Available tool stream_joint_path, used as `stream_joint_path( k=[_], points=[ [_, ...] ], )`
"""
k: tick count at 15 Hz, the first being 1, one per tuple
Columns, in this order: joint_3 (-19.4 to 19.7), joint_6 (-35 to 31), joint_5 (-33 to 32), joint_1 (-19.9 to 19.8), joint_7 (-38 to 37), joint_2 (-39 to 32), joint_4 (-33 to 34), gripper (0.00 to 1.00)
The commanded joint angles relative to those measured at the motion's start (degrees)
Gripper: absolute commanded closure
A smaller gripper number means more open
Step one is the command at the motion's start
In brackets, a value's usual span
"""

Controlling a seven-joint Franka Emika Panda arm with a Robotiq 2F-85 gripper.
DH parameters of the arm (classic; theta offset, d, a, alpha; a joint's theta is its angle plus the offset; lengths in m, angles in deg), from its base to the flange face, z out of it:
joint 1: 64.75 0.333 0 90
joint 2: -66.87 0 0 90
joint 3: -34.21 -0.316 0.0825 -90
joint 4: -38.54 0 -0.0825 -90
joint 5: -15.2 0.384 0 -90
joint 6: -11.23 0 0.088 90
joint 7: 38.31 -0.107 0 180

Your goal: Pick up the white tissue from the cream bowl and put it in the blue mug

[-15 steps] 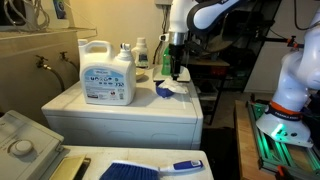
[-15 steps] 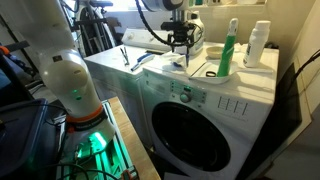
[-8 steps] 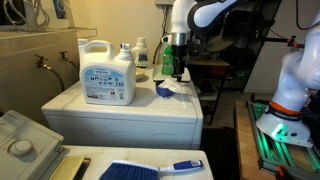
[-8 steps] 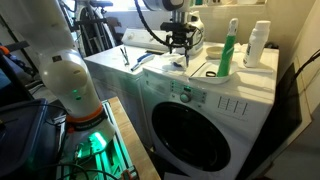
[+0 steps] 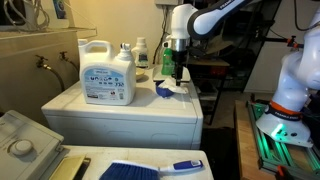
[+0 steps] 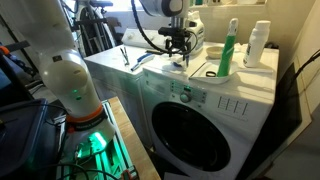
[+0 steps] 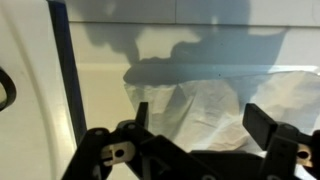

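Note:
I can see the white tissue lying on the washer top outside the blue mug, so I will pinch it there with my gripper and lift it into the mug [image 5: 163,92].
My gripper [image 7: 200,112] is open, its two dark fingers spread wide. The white tissue [image 7: 215,95] lies crumpled just below and between them, on the pale top surface. In both exterior views my gripper [image 5: 175,72] [image 6: 180,46] hangs pointing down over the washer top, above its far right part in exterior view 1. The blue mug [image 5: 163,91] sits just below it, with a white patch that looks like the tissue [image 5: 177,90] beside it. A cream bowl can be made out. The mug does not show in the wrist view.
A big white detergent jug [image 5: 107,72] stands on the washer top [image 5: 100,108]. A green spray bottle [image 6: 232,48] and a white bottle [image 6: 259,45] stand at the far end. A blue brush [image 5: 150,168] lies on a lower surface. The washer's edge is close to the mug.
The arm's upper links have shifted a little. The gripper stays over the same spot above the mug and tissue, still open.

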Motion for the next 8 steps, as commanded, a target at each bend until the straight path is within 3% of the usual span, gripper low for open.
stream_joint_path(
  k=[1,8],
  points=[
    [-0.41,-2.85,0.49,0.39,-3.52,-0.30,-1.25,0.32],
    [-0.88,-4.86,-0.39,0.87,-6.84,-0.98,-0.76,0.89]
  ],
)
